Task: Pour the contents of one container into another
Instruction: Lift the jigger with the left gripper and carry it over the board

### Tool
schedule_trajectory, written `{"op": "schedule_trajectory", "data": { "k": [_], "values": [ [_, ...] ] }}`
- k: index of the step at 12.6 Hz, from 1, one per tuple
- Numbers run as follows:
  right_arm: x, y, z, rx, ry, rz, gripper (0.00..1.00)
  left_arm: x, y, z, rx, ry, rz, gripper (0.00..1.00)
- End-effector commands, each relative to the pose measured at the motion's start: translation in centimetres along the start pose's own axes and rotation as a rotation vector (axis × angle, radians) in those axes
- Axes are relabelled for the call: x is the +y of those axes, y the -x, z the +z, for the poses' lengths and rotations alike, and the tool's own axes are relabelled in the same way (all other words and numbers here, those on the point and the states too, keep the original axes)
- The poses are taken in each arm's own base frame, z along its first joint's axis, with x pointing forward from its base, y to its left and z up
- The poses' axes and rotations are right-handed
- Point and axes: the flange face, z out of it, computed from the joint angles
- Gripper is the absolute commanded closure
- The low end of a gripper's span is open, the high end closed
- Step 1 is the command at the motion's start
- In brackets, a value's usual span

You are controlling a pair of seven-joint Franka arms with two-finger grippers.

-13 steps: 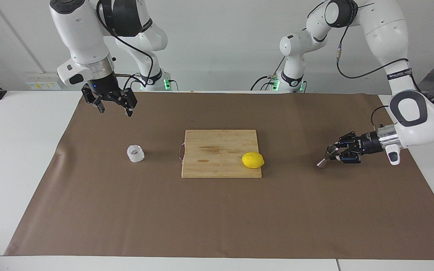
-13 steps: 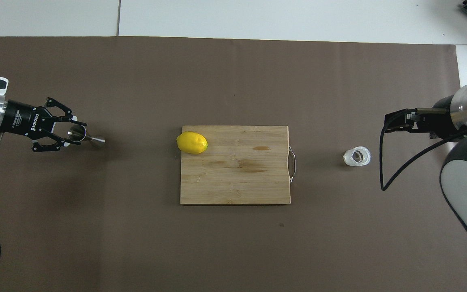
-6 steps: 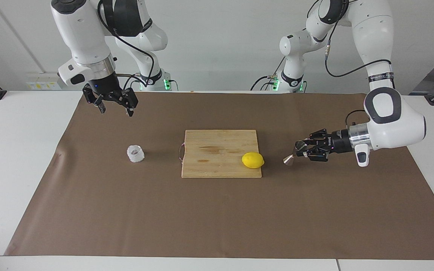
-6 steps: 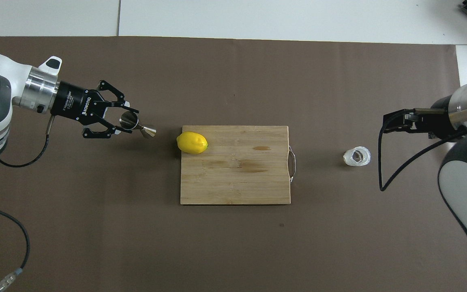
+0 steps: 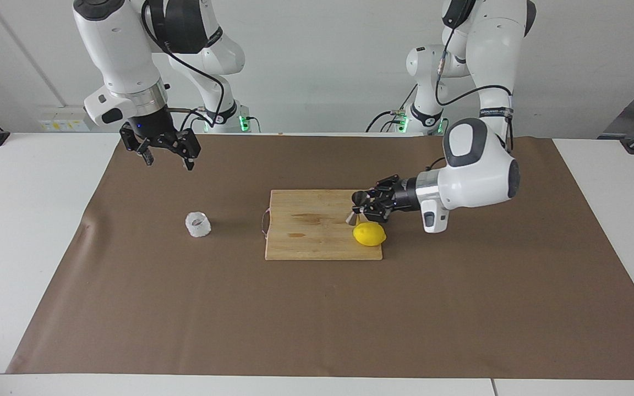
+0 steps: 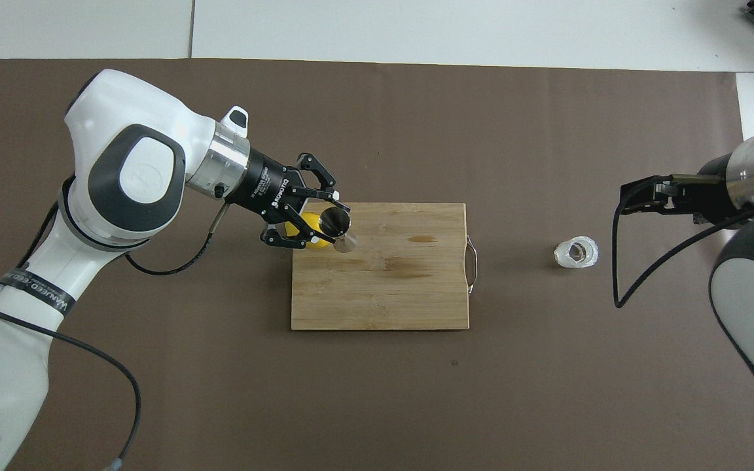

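The robot's left gripper needs to release the steel jigger upright on the cutting board's larger brown stain (image 6: 411,267), toward the metal handle.
My left gripper (image 5: 362,205) (image 6: 328,221) is shut on the small steel hourglass-shaped jigger (image 5: 353,215) (image 6: 344,243). It holds the jigger tilted in the air over the cutting board's corner, right above the lemon. The squat whitish translucent cup (image 5: 198,224) (image 6: 576,252) stands on the brown mat toward the right arm's end of the table, apart from both grippers. My right gripper (image 5: 168,163) (image 6: 633,196) hangs open and empty above the mat, over a spot farther from the robots than the cup.
A wooden cutting board (image 5: 311,225) (image 6: 390,288) with a metal handle lies mid-table. A yellow lemon (image 5: 369,234) (image 6: 308,229) rests on its corner toward the left arm's end. A brown mat (image 5: 317,319) covers the table.
My left arm has swept the jigger from the left arm's end of the mat to over the cutting board by the lemon. The right arm and the cup have stayed put.
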Motion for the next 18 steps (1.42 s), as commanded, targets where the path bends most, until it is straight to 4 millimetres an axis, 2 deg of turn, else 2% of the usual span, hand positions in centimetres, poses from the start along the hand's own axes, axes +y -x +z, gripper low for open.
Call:
{"op": "schedule_trajectory", "data": {
  "k": [1,4,6,7,9,11,18],
  "values": [
    [0.6,0.4,-0.1,-0.004,0.001,-0.013,0.00,-0.2,2.5,3.8,0.047,0.036,0.004,1.00],
    [0.6,0.5,-0.1,-0.004,0.002,-0.011,0.00,-0.1,3.5,8.5,0.081,0.051,-0.005,1.00],
    [0.5,0.6,0.0,-0.003,0.002,-0.013,0.00,0.1,4.0,9.2,0.079,0.077,-0.006,1.00],
    [0.5,0.5,0.1,-0.004,0.002,-0.013,0.00,-0.1,5.1,10.5,0.080,0.065,0.009,1.00],
    [0.5,0.5,0.1,-0.005,0.002,-0.013,0.00,-0.5,5.5,12.2,0.107,0.091,0.017,1.00],
    [0.3,0.6,0.1,0.001,0.001,-0.016,0.00,-1.0,5.7,13.1,0.107,0.071,0.018,1.00],
    [-0.1,0.6,0.1,0.004,0.000,-0.022,0.00,-1.0,3.8,13.8,0.112,0.060,0.017,1.00]
  ]
}}
